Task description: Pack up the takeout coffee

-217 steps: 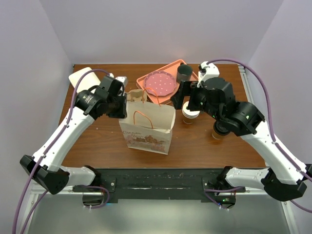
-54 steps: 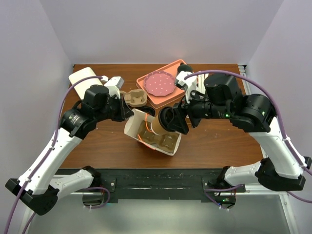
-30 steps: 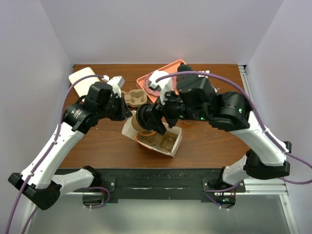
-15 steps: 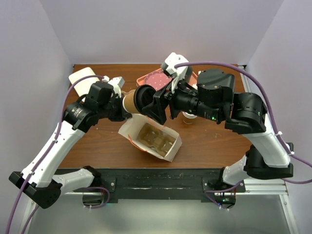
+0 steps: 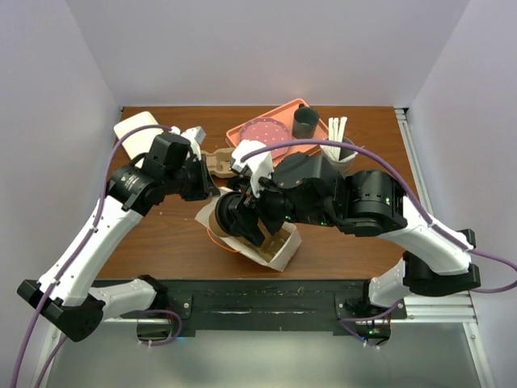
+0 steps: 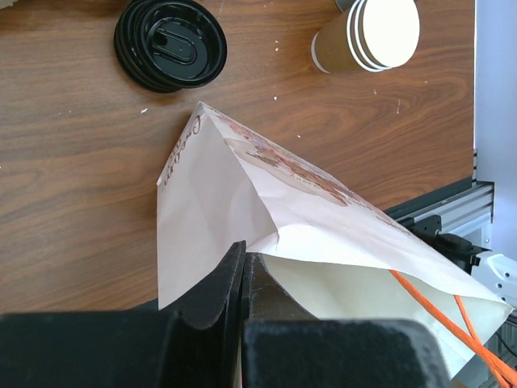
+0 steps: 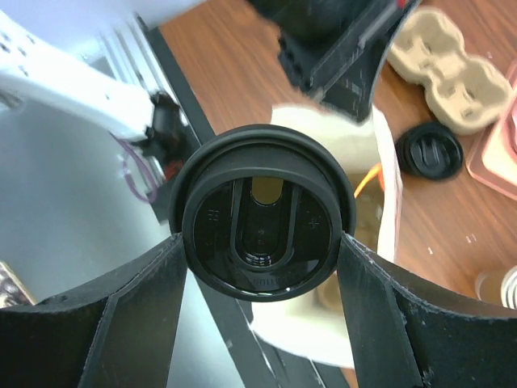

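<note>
The bag's opening leans toward the table's front, so my left gripper needs to retake the bag rim's corner (image 5: 224,191) and bring the bag upright before the coffee goes deeper.
The takeout coffee (image 7: 262,212), a brown paper cup with a black sip lid facing the right wrist camera, sits between the fingers of my right gripper (image 7: 262,242), which is shut on its sides. In the top view the coffee (image 5: 230,217) hangs tilted at the mouth of the white paper bag (image 5: 271,246), which leans open toward the table's front. My left gripper (image 6: 242,263) is shut on the bag's rim (image 6: 266,242), holding the mouth open; in the top view this gripper (image 5: 203,186) is at the bag's back left corner. An orange handle (image 6: 452,311) dangles inside.
A pile of black lids (image 6: 170,44) and a stack of lidless paper cups (image 6: 367,32) stand beyond the bag. A cardboard cup carrier (image 5: 218,162), a pink tray (image 5: 242,133) with a dotted plate, and a dark mug (image 5: 305,121) lie at the back.
My right gripper has carried the coffee up from the table and across to the bag's mouth. The left gripper has closed on the bag's rim.
</note>
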`<act>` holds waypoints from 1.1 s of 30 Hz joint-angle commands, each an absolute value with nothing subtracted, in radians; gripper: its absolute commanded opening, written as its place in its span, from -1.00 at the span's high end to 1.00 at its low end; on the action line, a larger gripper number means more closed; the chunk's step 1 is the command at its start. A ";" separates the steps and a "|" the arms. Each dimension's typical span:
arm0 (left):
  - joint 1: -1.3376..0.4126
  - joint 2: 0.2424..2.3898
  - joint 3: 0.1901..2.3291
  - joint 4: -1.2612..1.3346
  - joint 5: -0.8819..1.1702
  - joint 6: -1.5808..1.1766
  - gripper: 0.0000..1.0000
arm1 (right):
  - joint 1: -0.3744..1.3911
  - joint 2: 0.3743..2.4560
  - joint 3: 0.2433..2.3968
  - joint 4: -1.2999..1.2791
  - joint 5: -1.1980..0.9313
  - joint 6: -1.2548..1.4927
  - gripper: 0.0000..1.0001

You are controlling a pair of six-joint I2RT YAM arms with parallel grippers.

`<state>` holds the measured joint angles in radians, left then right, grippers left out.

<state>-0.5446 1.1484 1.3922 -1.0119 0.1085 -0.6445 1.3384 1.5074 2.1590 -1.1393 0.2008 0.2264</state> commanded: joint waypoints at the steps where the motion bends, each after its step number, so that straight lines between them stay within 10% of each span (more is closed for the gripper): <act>1: -0.538 1.155 1.437 -1.043 0.112 -0.675 1.00 | 1.367 1.531 2.217 -1.268 0.337 0.252 0.49; 11: -0.537 1.100 1.447 -0.956 0.144 -0.727 0.98 | 1.391 1.520 2.069 -1.324 0.531 0.158 0.53; 33: -0.537 1.086 1.345 -1.075 0.156 -0.442 0.05 | 1.388 1.428 1.707 -1.098 0.498 0.080 0.54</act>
<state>-0.5426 1.0893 1.3296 -1.0229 0.1635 -0.5098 1.3857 1.4334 1.7123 -1.1667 0.5007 0.0925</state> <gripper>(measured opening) 0.459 0.719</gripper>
